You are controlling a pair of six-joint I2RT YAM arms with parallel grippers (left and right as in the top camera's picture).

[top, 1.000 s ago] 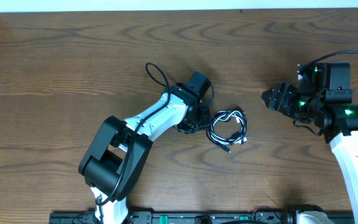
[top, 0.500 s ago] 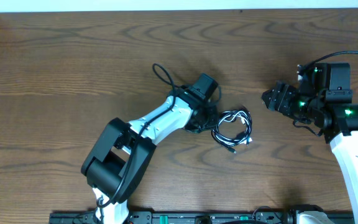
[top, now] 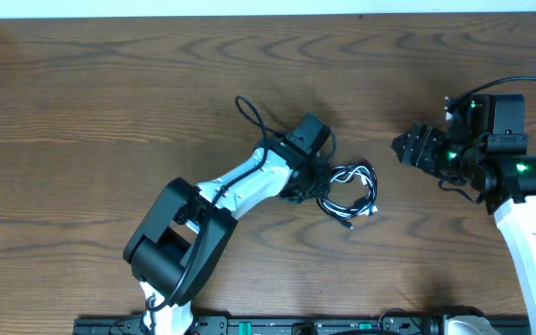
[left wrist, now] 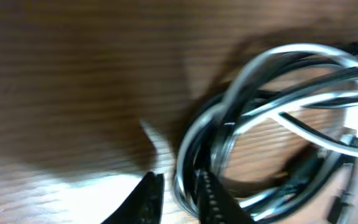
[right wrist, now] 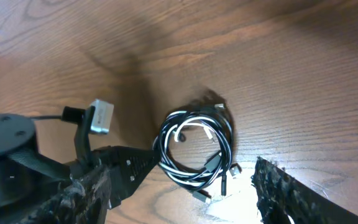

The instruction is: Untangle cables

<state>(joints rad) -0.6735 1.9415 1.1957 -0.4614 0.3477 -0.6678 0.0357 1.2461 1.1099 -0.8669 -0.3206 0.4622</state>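
Observation:
My right gripper is to close on the coil's outer strands (top: 373, 186) (right wrist: 229, 138) across from my left gripper and gather the cables there.
The cables (top: 350, 191), thin black and white cords coiled in one small bundle with plug ends, lie on the wooden table (top: 110, 84) near its middle. My left gripper (top: 320, 186) is at the coil's left edge. In the left wrist view its fingertips (left wrist: 179, 190) stand narrowly apart astride the coil's (left wrist: 272, 106) left strands, with a slim gap still showing beside one finger. My right gripper (top: 401, 147) hovers open to the right of the coil and holds nothing. Its wrist view looks down on the coil (right wrist: 194, 146) and the left gripper (right wrist: 132, 165) between its own wide fingers (right wrist: 185, 199).
The left arm's own thick black wire (top: 249, 116) loops out behind its wrist. The table's far edge (top: 268, 16) runs along the top, with a pale wall beyond. The arm bases stand at the near edge.
My left arm has slid right to the coil, nudging it slightly right, and its jaws have narrowed around the coil's left edge. The right arm has not moved.

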